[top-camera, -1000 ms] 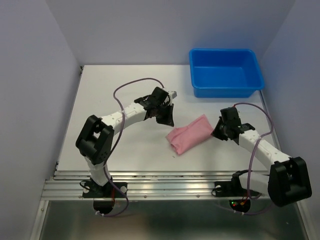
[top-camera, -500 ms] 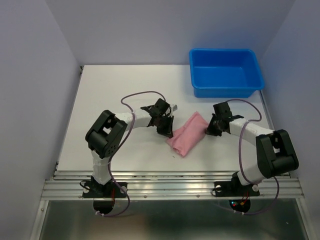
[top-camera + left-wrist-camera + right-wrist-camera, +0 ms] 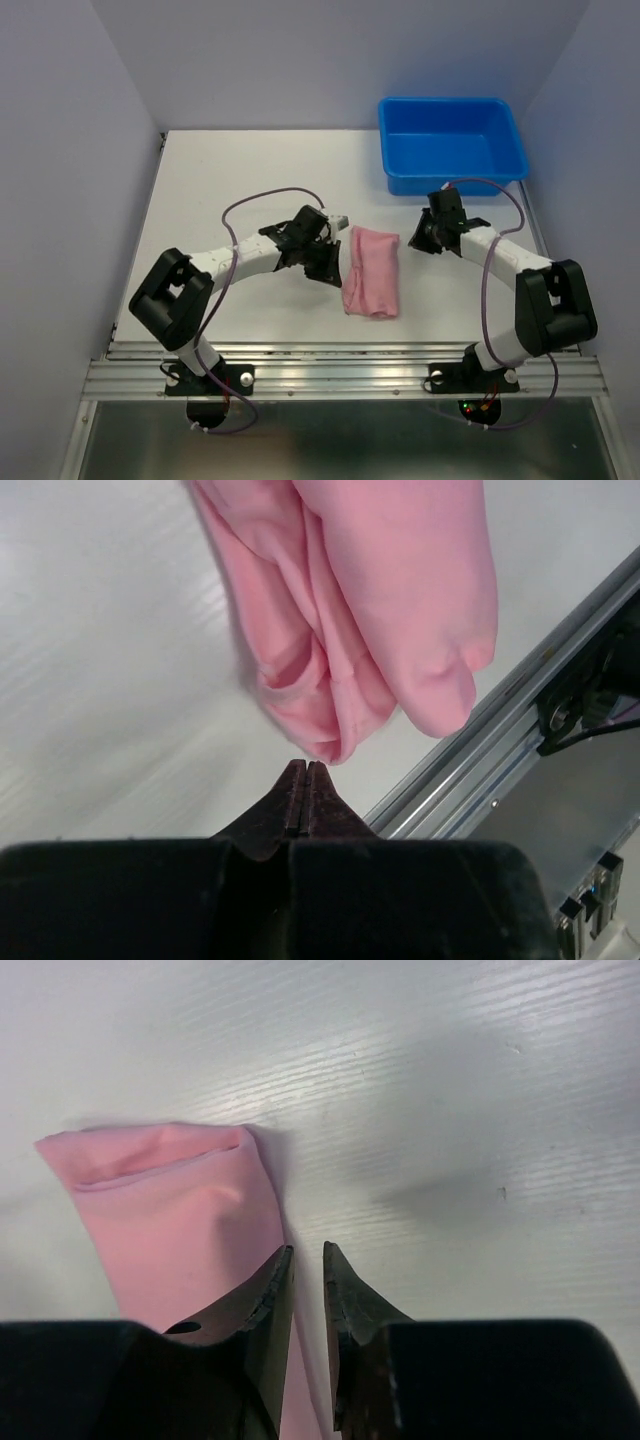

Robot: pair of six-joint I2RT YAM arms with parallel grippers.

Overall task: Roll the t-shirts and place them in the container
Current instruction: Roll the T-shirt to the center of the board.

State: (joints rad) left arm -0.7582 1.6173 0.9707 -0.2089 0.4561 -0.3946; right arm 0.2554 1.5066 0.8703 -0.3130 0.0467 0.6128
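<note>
The shirt's bunched end lies loose ahead of the left gripper's closed fingers, so that gripper should pin it down while the right gripper takes the puffed fold (image 3: pixel 440 692).
The light pink t-shirt (image 3: pixel 370 272) lies folded into a narrow bundle on the white table, its length running from far to near. My left gripper (image 3: pixel 335 262) sits just left of it, shut and empty. In the left wrist view its closed tips (image 3: pixel 306 765) almost touch the shirt's bunched end (image 3: pixel 370 610). My right gripper (image 3: pixel 415 240) hovers by the shirt's far right corner. Seen from the right wrist, its fingers (image 3: pixel 308 1248) stand a narrow gap apart over the shirt's edge (image 3: pixel 180 1220), gripping nothing.
A blue plastic bin (image 3: pixel 452 145) stands at the back right, just beyond the right arm. The metal rail (image 3: pixel 340 365) runs along the table's near edge and shows close behind the shirt in the left wrist view (image 3: pixel 500 750). Purple walls close in on both sides.
The shirt has swung from a diagonal lie to a far-to-near one. My left gripper followed its left side. My right gripper moved toward the back beside its far end.
</note>
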